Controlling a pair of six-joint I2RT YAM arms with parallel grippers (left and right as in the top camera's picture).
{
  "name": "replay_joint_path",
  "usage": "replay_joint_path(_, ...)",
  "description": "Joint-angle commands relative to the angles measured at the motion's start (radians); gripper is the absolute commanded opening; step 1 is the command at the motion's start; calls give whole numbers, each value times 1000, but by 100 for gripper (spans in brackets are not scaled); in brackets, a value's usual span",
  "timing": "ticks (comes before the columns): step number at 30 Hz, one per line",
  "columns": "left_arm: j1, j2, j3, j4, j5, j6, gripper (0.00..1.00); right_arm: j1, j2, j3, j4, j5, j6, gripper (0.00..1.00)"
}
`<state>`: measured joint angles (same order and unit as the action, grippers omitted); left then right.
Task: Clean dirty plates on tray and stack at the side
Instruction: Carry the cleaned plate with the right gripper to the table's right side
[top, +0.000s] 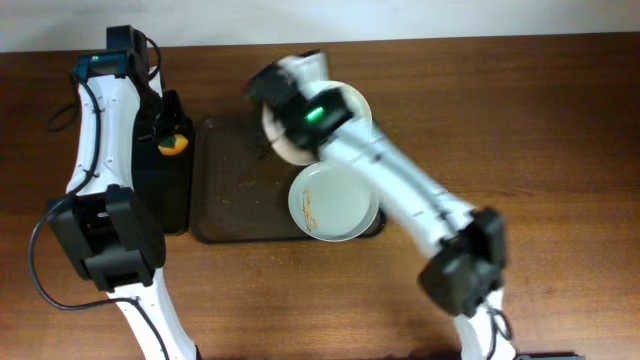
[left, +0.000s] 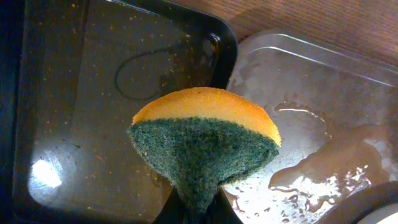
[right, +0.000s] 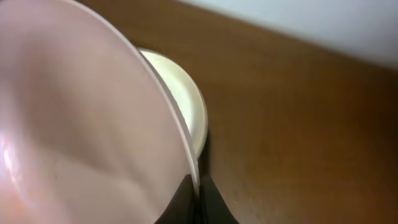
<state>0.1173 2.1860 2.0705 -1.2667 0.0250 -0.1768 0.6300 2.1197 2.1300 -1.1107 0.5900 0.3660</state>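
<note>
The robot's right gripper will release the white plate on the bare table (top: 457, 160) beside the brown tray, away from the black tray.
My right gripper (top: 283, 128) is shut on the rim of a white plate (top: 278, 143) and holds it tilted at the far edge of the dark brown tray (top: 235, 190). In the right wrist view the fingers (right: 199, 196) pinch that plate (right: 81, 124), and a second white plate (right: 183, 99) lies on the brown tray's far edge just beyond it; overhead it shows at the tray's far right corner (top: 356, 102). A third plate (top: 335, 205) with orange-brown streaks lies on the tray's right end. My left gripper (top: 168, 135) is shut on an orange and green sponge (left: 205, 143).
A narrow black tray (top: 170, 195) lies left of the brown tray, under the sponge; it looks wet in the left wrist view (left: 93, 93). The wet dark brown tray (left: 311, 87) lies beside it. The brown tray's left half carries crumbs and smears.
</note>
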Motion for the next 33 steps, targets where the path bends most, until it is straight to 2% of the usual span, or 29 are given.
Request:
replay_joint_path(1,-23,-7,9,13,-3,6,1,-220,-92,18,-95,-394,19,4)
replay_joint_path(6,-42,-7,8,29,-3,6,1,-526,-60,10,-222,-506,5,4)
replay_joint_path(11,-61,-2,8,51,-3,6,1,-744,-45,-116,-215,-534,5,4)
replay_joint_path(18,-72,8,8,60,-3,6,1,-865,-45,-430,21,-565,-22,4)
replay_joint_path(26,-72,8,8,74,-3,6,1,-868,-45,-584,109,-568,-14,4)
replay_joint_path(27,-72,8,8,74,-3,6,1,-868,-46,-584,107,-569,-14,8)
replay_joint_path(28,-72,8,8,76,-3,6,1,-868,-49,-578,100,-578,-14,21)
replay_joint_path(30,-72,8,8,77,-3,6,1,-868,-49,-553,69,-607,-14,31)
replay_joint_path(33,-72,8,8,78,-3,6,1,-865,-51,-475,-13,-690,-55,36)
